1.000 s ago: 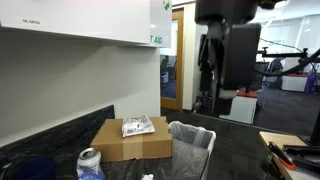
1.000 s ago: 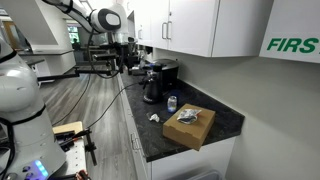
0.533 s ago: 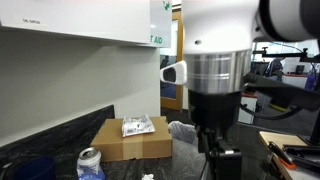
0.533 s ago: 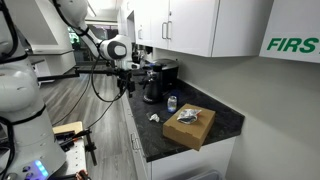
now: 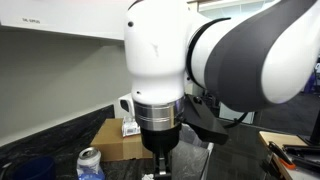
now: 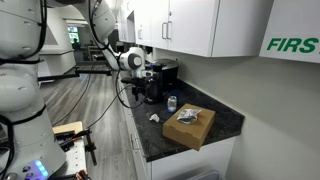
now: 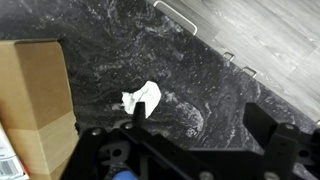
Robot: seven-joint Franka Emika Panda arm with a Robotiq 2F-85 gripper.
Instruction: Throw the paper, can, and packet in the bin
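Observation:
My gripper will go next to the crumpled white paper beside the brown cardboard box and close on the paper's middle (image 5: 148, 177) (image 7: 146, 98).
In the wrist view the crumpled white paper (image 7: 142, 98) lies on the dark marbled counter, just ahead of my left finger. My gripper (image 7: 200, 125) hangs above the counter, open, with nothing between its fingers. The packet (image 6: 188, 117) rests on top of the brown cardboard box (image 6: 190, 125). The blue can (image 5: 90, 163) with a silver top stands upright on the counter, apart from the box, and the can (image 6: 172, 103) shows beyond the box. In an exterior view my arm (image 5: 165, 70) covers the place of the bin, which is mostly hidden.
The cardboard box (image 7: 35, 100) fills the left of the wrist view, close to the paper. The counter's edge (image 7: 215, 55) runs diagonally, with wood floor beyond it. A dark coffee machine (image 6: 155, 80) stands at the counter's far end. White cabinets hang overhead.
My arm has swung in from the room toward the counter and now fills an exterior view, covering most of the bin and much of the box. The gripper has stayed open.

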